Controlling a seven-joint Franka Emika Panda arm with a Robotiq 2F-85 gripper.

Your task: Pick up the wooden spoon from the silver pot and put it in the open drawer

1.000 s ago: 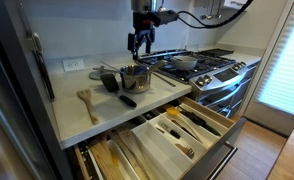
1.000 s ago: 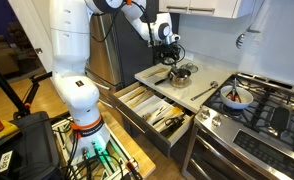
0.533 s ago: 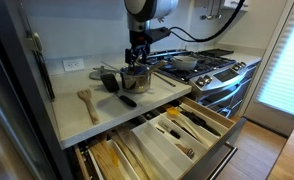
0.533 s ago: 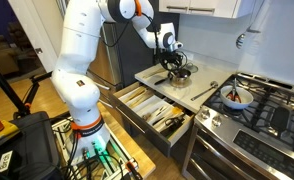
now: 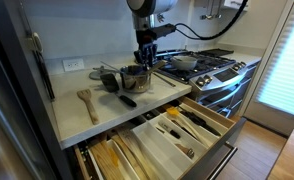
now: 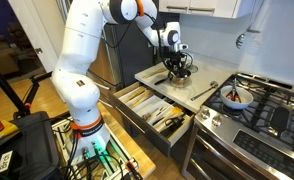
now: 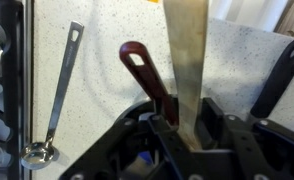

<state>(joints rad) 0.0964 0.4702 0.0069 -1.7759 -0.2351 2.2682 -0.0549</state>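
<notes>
My gripper will open and grip the spoon nearer its upper end [image 7: 186, 14] before lifting, as it is low on the wooden spoon's slanting handle, next to the dark red handle.
The silver pot [image 5: 135, 78] stands on the white counter beside the stove. My gripper [image 5: 144, 60] reaches straight down into it. In the wrist view the wooden spoon [image 7: 185, 50] rises as a flat, light-brown handle between my fingers, and my gripper [image 7: 184, 125] is part open around it. A dark red utensil handle [image 7: 145, 72] leans against the spoon at the left finger. The spoon's bowl is hidden. The open drawer [image 5: 187, 125] with its utensil dividers lies below the counter's front edge.
A short wooden spatula [image 5: 86, 100] lies on the counter to the left. A metal ladle [image 7: 57, 90] rests on the counter. The stove carries a white bowl [image 5: 185, 62].
The arm has come down from above the pot into it, and the jaws have closed partway from wide open around the wooden spoon's handle.
</notes>
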